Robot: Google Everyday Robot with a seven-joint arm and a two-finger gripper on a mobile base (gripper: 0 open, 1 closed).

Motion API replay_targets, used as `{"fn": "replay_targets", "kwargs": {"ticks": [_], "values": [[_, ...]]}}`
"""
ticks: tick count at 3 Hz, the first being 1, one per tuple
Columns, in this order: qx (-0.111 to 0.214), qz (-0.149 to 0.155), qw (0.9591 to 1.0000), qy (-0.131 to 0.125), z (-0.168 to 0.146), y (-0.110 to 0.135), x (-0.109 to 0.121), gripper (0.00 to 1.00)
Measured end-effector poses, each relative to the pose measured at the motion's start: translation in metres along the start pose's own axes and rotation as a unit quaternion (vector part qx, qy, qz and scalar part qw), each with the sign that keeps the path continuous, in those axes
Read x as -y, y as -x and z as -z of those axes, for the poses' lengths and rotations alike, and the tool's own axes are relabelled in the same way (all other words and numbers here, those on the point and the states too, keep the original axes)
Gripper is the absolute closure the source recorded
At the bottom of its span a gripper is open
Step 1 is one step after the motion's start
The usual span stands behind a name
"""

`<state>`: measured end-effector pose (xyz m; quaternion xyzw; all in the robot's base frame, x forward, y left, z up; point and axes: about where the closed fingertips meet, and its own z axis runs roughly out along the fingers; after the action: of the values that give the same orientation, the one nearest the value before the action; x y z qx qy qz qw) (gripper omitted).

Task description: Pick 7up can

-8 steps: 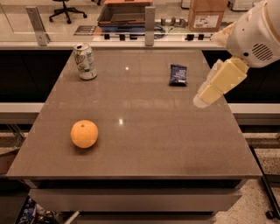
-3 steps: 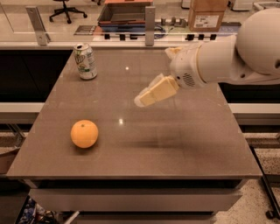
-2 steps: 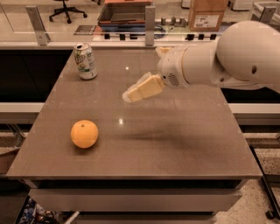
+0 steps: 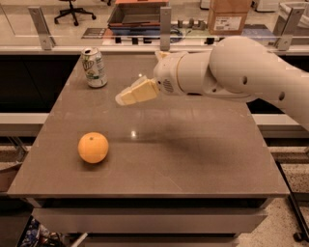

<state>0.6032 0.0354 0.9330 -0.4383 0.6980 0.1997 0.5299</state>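
Note:
My gripper needs to go to the 7up can next and close around the middle of its side (image 4: 93, 66), under the silver top.
The 7up can (image 4: 94, 67), white-silver with green markings and a silver top, stands upright at the table's far left corner. My gripper (image 4: 121, 98) hangs above the table's middle, pointing left toward the can, about a can's height to its right and a little nearer the front. It holds nothing. The white arm (image 4: 231, 72) reaches in from the right.
An orange (image 4: 93, 147) lies on the brown table (image 4: 193, 159) at the front left. The dark blue snack packet is hidden behind the arm. A rail with posts (image 4: 165, 21) runs behind the table's far edge, with a cardboard box (image 4: 229, 14) beyond.
The arm has swept left across the table, from the right edge to the middle, bringing the gripper closer to the can. The can and orange have not moved.

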Motion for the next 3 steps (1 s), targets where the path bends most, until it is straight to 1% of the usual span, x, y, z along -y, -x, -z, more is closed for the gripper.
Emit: {"fn": "replay_targets", "kwargs": {"ticks": [1, 2, 3], "values": [[0.011, 0.015, 0.9997, 0.018, -0.026, 0.011, -0.003, 0.00], [0.022, 0.017, 0.9988, 0.041, -0.063, 0.018, -0.017, 0.00], [0.035, 0.013, 0.9981, 0.048, -0.097, 0.025, -0.027, 0.00]]}}
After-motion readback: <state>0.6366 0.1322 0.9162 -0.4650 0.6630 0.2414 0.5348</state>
